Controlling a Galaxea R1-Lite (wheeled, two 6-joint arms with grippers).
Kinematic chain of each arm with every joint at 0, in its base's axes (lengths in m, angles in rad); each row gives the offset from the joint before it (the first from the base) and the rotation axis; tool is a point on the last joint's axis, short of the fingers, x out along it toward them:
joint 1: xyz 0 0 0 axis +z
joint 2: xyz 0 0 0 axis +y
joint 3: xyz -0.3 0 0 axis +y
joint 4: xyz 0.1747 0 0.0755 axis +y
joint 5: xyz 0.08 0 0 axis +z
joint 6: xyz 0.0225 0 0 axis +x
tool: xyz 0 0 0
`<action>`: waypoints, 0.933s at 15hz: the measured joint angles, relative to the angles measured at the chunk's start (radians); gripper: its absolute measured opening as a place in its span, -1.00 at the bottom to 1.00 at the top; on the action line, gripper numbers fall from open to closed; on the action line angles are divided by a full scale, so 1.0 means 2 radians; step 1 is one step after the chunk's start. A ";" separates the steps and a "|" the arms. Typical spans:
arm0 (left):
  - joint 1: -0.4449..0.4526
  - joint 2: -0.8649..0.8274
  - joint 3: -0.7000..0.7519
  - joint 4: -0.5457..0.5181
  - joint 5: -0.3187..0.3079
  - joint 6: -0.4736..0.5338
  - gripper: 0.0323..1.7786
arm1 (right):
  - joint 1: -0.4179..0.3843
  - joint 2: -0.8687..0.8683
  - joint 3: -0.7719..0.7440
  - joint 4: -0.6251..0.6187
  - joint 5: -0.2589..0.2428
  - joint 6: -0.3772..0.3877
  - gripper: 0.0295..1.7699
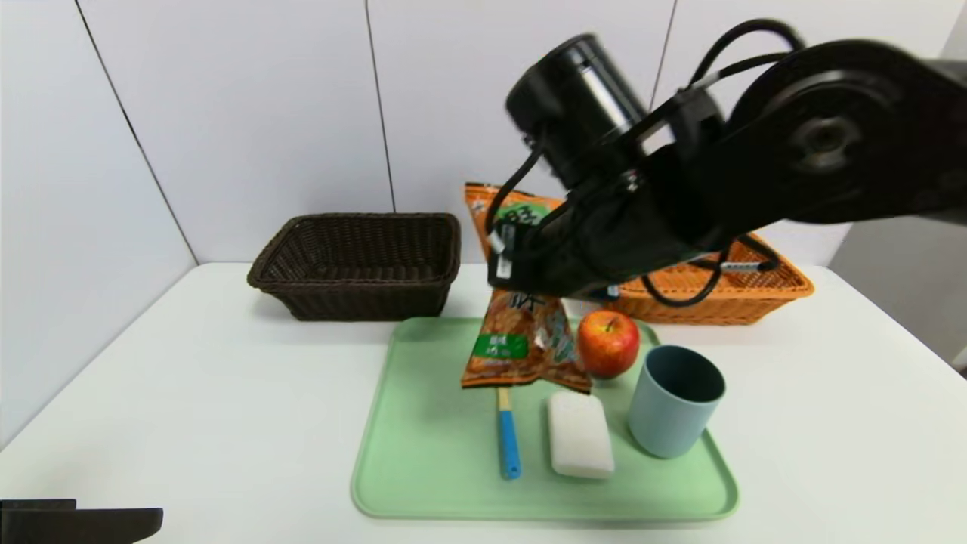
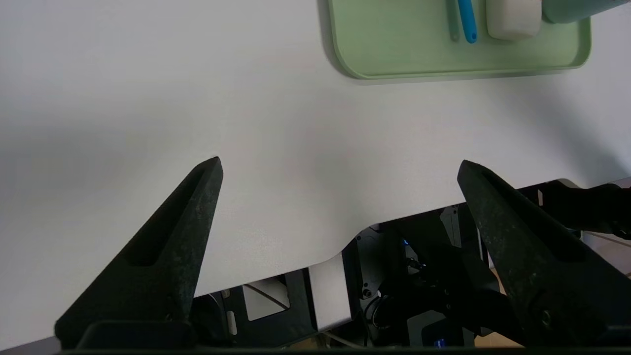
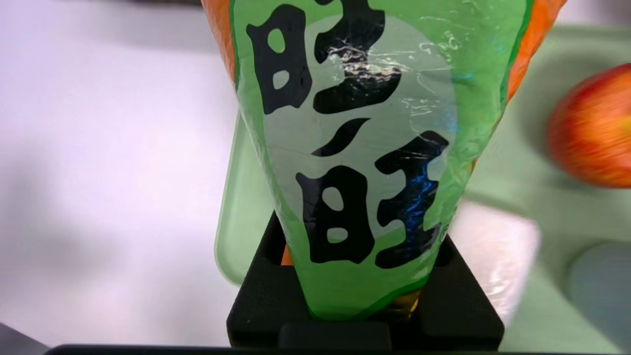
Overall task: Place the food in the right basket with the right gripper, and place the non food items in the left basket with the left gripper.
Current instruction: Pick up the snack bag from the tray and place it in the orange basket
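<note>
My right gripper is to release the snack bag inside the orange basket. It will let go toward the orange basket's end nearer the dark brown basket point(image 1: 666, 264).
My right gripper point(image 3: 365, 296) is shut on the middle of an orange and green snack bag point(image 3: 360, 148). The bag point(image 1: 521, 340) hangs clear above the far part of the green tray point(image 1: 423, 453), beside a red apple point(image 1: 608, 344). On the tray lie a blue-handled spoon point(image 1: 508, 438), a white block point(image 1: 580, 434) and a grey-blue cup point(image 1: 675, 400). The dark brown basket point(image 1: 359, 264) stands at the back left, the orange basket point(image 1: 740, 298) at the back right. My left gripper point(image 2: 340, 165) is open over the table's near edge, holding nothing.
The upper part of the held snack bag point(image 1: 495, 211) shows behind my right arm. White walls close the table at the back and left. Bare tabletop point(image 1: 189, 393) lies left of the tray.
</note>
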State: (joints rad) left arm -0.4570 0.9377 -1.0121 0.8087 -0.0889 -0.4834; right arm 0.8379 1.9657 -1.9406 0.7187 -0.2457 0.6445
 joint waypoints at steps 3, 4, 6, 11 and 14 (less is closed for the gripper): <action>0.000 0.003 0.000 0.000 0.000 -0.001 0.90 | -0.075 -0.037 -0.002 -0.027 0.046 -0.011 -0.53; 0.000 0.004 -0.001 -0.001 0.000 0.000 0.90 | -0.103 -0.045 -0.003 -0.044 0.050 -0.014 -0.53; 0.000 0.005 -0.003 -0.001 0.000 0.000 0.90 | -0.161 -0.056 -0.003 -0.063 0.056 -0.016 -0.53; 0.000 0.007 -0.001 -0.001 -0.006 0.000 0.90 | -0.273 -0.051 -0.003 -0.080 0.116 0.086 -0.53; 0.000 0.006 -0.001 -0.001 -0.006 -0.001 0.90 | -0.303 -0.025 -0.002 -0.088 0.132 0.183 -0.53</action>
State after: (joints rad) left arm -0.4570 0.9506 -1.0140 0.8072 -0.1015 -0.4845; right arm 0.2313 1.9151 -1.9453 0.5434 0.0183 1.0106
